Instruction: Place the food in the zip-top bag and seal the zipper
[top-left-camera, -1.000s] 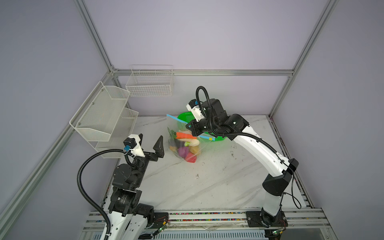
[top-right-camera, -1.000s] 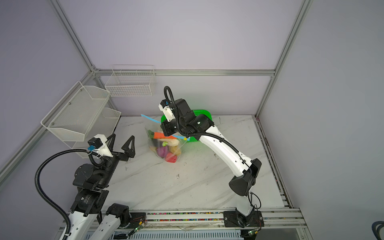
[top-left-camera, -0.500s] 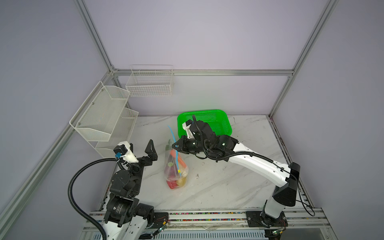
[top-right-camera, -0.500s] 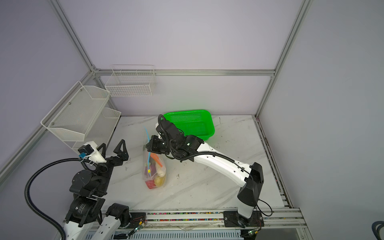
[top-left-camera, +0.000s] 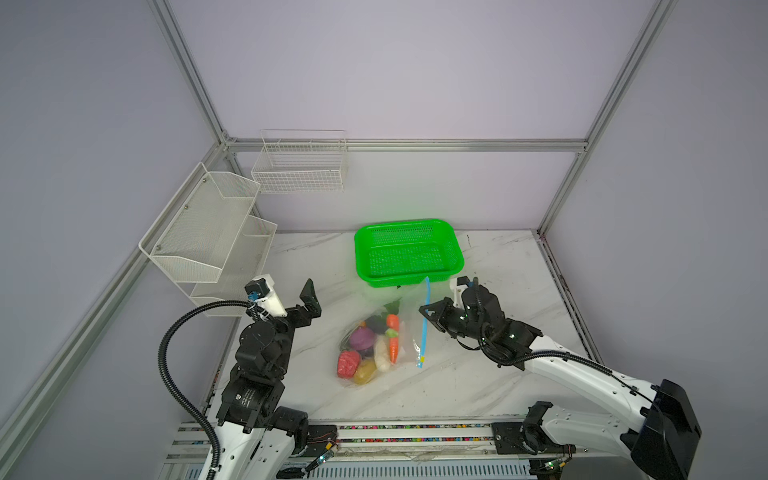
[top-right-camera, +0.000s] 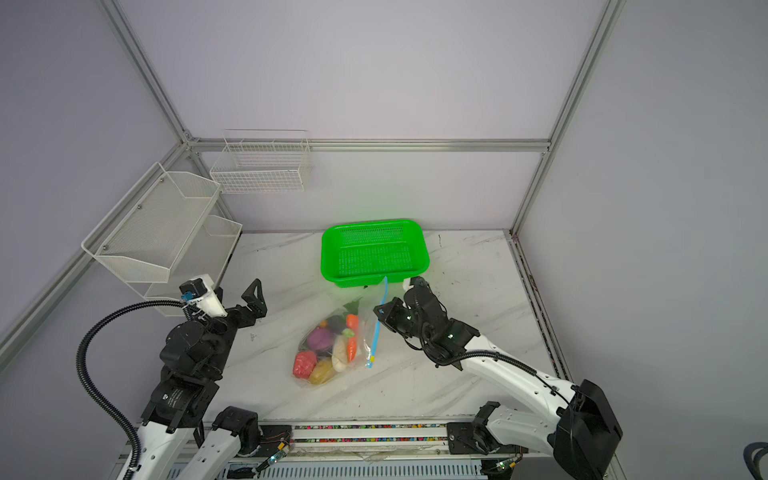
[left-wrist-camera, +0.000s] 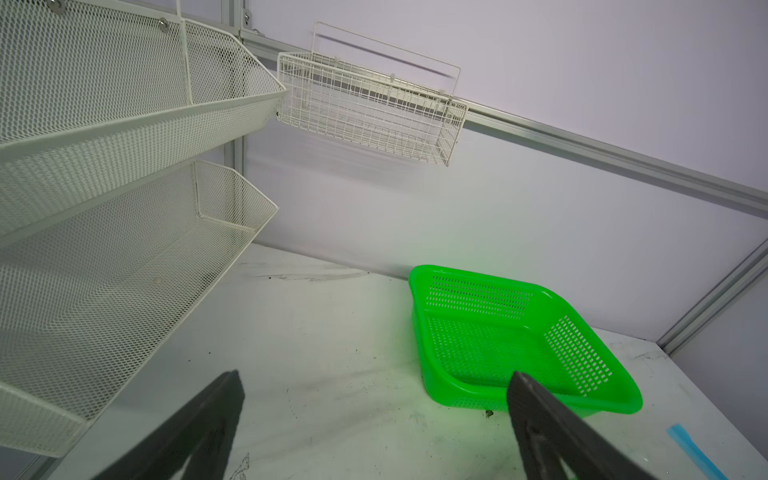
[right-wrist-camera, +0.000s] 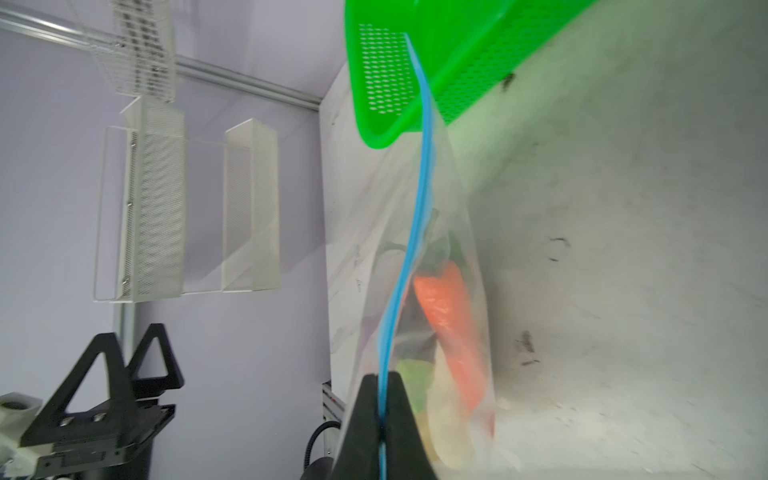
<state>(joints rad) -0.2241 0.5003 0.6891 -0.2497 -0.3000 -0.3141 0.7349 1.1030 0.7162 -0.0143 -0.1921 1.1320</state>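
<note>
My right gripper has the blue zipper. It will let it go on the bare marble table (top-left-camera: 461, 336) in front of the green basket's corner.
The clear zip-top bag (top-left-camera: 405, 332) lies on the marble table in front of the green basket in both top views. Inside it is the food: a red pepper (top-left-camera: 348, 362), yellow potato (top-left-camera: 365, 372), white radish (top-left-camera: 381, 353), carrot (top-left-camera: 393, 347), purple onion (top-left-camera: 360, 338) and dark eggplant (top-left-camera: 376, 323). The blue zipper (top-left-camera: 424, 328) runs along the bag's right edge. My right gripper (top-left-camera: 424, 309) is shut on that strip about mid-length; the right wrist view shows the zipper (right-wrist-camera: 415, 216) pinched between the fingertips of the right gripper (right-wrist-camera: 381, 379), the carrot (right-wrist-camera: 449, 316) behind. My left gripper (top-left-camera: 293, 297) hovers open left of the bag, holding nothing.
An empty green perforated basket (top-left-camera: 409, 249) stands behind the bag, its front rim close to the zipper's far end. White mesh shelves (top-left-camera: 208, 232) hang on the left wall and a wire basket (top-left-camera: 301, 166) on the back wall. The left wrist view shows the green basket (left-wrist-camera: 498, 332) beyond the left gripper (left-wrist-camera: 374, 390).
My right gripper carried the hanging bag from near the basket to the front left, then swung right; the bag now lies on the table. The left arm shifted, its gripper still open.
</note>
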